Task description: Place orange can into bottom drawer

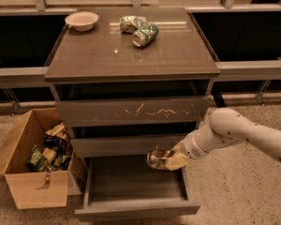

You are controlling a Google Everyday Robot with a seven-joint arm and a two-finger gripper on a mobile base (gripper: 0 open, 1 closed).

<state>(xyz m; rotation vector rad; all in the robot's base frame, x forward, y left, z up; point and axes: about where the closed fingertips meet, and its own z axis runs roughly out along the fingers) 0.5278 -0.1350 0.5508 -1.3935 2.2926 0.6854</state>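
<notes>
I will let go of the orange can on the bottom drawer's inside (pixel 156 183), toward the side closest to my arm. The can now hangs well above that open drawer.
My gripper (pixel 171 159) is shut on the orange can (pixel 158 158), a small can with a mottled orange-brown label, held on its side. The can hangs well above the open bottom drawer (pixel 136 209), over its right part, out in front of the cabinet. The white arm reaches in from the right. The bottom drawer is pulled out towards me and its inside looks bare.
On the cabinet top (pixel 131 55) lie a green can (pixel 145 34), a green-and-white can (pixel 132 23) and a small bowl (pixel 81 20). An open cardboard box (pixel 35 184) with packets stands on the floor at the left. The scratched top drawer (pixel 131 111) is shut.
</notes>
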